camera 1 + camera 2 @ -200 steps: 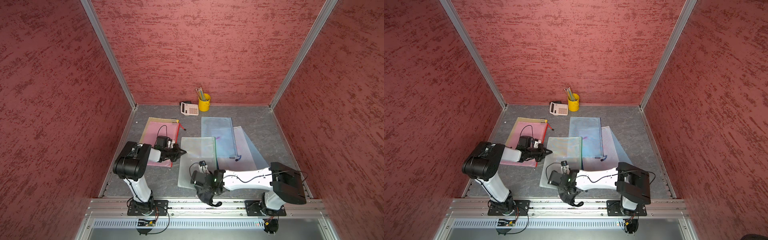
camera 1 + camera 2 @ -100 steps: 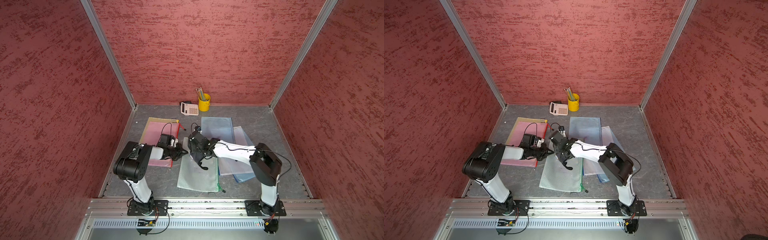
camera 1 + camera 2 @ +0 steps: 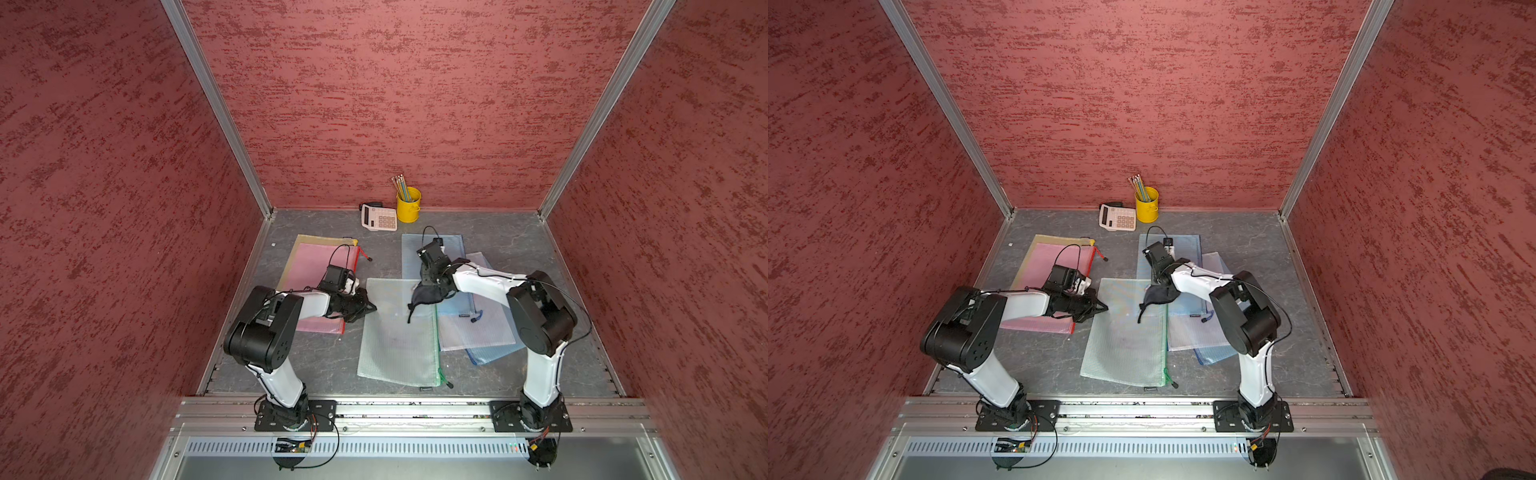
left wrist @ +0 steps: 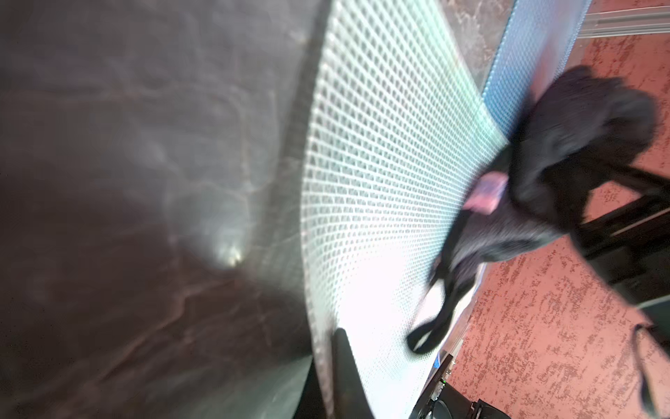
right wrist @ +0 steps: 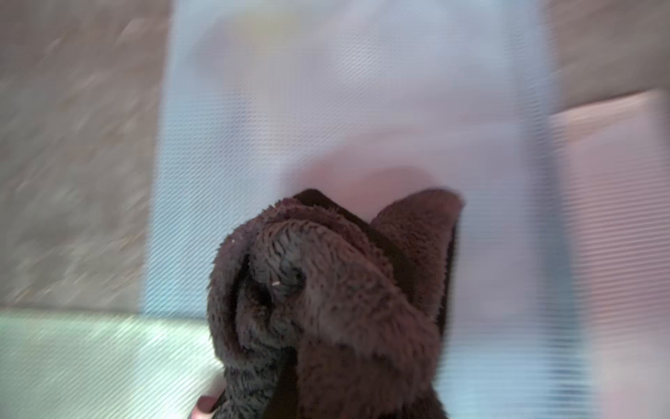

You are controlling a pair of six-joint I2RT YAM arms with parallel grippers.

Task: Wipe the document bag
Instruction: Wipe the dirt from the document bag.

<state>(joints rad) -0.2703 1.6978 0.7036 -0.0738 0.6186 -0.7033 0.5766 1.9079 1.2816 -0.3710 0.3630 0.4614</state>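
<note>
The robot's left gripper needs to carry the pale green document bag, now mid-table, over to the pink bag before releasing it, so it lies flat on top of the pink bag point(image 3: 325, 290).
The document bag point(image 3: 399, 336) point(image 3: 1125, 336) is a pale green mesh pouch lying flat mid-table. My left gripper point(image 3: 370, 308) point(image 3: 1102, 308) is shut on its far left edge; in the left wrist view a dark finger point(image 4: 342, 366) lies along the mesh point(image 4: 380, 163). My right gripper point(image 3: 432, 286) is shut on a dark fluffy cloth point(image 3: 428, 296) point(image 3: 1158, 296) point(image 5: 326, 308), which hangs over the bag's far right corner with a strap dangling. The cloth hides the right jaws in the right wrist view.
A pink bag point(image 3: 316, 266) lies under the left arm. A blue bag point(image 3: 453, 245) and a lilac bag point(image 3: 486, 328) overlap to the right. A calculator point(image 3: 378, 217) and a yellow pencil cup point(image 3: 408, 204) stand at the back wall.
The right arm has carried the cloth from the bag's near edge across it to the far right corner. The left gripper has stayed at the bag's left edge.
</note>
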